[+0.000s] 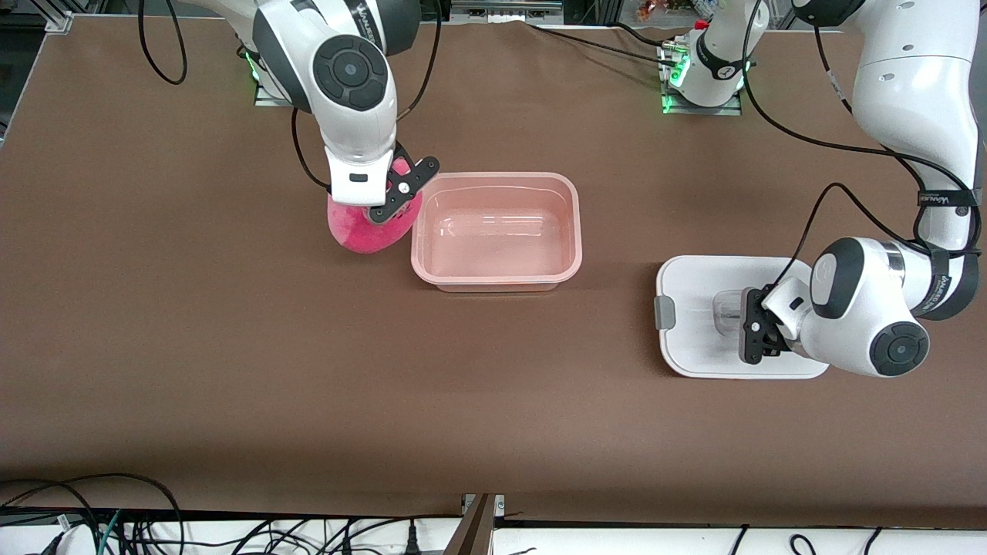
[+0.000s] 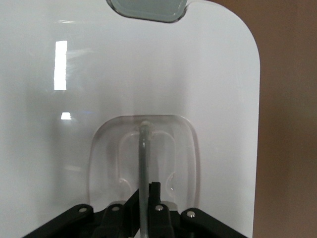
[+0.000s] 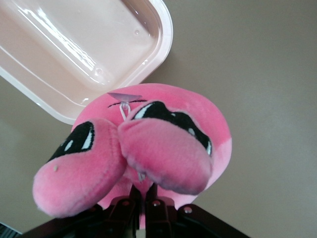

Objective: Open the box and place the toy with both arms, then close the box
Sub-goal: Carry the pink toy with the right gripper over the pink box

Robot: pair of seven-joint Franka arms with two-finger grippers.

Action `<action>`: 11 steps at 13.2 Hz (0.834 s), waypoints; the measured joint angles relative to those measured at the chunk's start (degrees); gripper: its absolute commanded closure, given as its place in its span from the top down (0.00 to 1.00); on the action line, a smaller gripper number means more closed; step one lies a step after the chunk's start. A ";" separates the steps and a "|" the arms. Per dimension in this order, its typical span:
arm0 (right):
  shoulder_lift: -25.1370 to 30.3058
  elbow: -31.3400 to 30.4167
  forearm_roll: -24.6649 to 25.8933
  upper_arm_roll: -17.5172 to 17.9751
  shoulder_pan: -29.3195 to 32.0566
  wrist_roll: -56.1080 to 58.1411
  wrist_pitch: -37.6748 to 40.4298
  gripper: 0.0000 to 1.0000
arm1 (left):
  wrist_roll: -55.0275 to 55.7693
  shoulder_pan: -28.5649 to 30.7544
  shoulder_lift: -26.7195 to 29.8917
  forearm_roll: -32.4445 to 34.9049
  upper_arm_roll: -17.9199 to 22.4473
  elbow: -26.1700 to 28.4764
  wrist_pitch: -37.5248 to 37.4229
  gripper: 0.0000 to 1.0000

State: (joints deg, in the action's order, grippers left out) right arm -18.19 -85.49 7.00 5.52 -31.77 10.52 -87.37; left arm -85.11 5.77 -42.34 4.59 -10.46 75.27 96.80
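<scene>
Next, my right gripper lets go of the pink plush toy inside the pink box [image 1: 468, 232] [image 3: 85, 53], toward the end farthest from the white lid.
The pink box [image 1: 574, 231] stands open with nothing in it in the middle of the table, its rim [image 3: 166, 34] showing in the right wrist view. The pink plush toy [image 1: 356, 229] is just beside it, toward the right arm's end. My right gripper [image 1: 379, 214] is shut on the toy [image 3: 168, 144], pinching its plush between the fingers [image 3: 147, 191]. The white lid [image 1: 694, 339] lies flat on the table toward the left arm's end. My left gripper [image 1: 736, 320] is shut on the lid's clear centre handle [image 2: 143, 148], whose thin rib is clamped between the fingertips [image 2: 147, 191].
A grey clip [image 1: 665, 311] sits on the lid's edge facing the box, seen also as the clip [image 2: 148, 9] in the left wrist view. Brown table cloth [image 1: 231, 347] spreads around. Cables hang along the table edge nearest the front camera.
</scene>
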 measured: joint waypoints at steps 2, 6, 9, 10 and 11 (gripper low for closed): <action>-1.43 0.00 0.42 0.24 -0.17 0.10 -1.19 0.00 | 0.00 0.00 0.00 0.00 0.00 0.00 0.00 0.00; -3.33 0.02 1.19 0.41 -2.28 0.25 -3.43 0.00 | 0.00 0.00 0.00 0.00 0.00 0.00 0.00 0.00; -3.87 0.72 2.15 0.46 -5.04 -0.23 -4.61 0.00 | 0.00 0.00 -0.01 0.00 0.00 0.00 0.00 0.00; -4.51 1.74 2.18 0.47 -5.99 -1.02 -4.73 0.00 | 0.00 0.00 -0.01 0.00 0.00 0.00 0.00 0.00; -5.55 3.10 2.21 0.48 -7.09 -1.98 -4.87 0.00 | 0.00 0.00 -0.02 0.00 0.00 0.00 0.00 0.00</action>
State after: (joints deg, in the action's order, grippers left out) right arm -23.74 -82.39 9.21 6.00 -38.86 8.54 -92.24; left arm -85.11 5.77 -42.36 4.59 -10.46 75.28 96.80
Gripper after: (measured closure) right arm 0.943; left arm 0.943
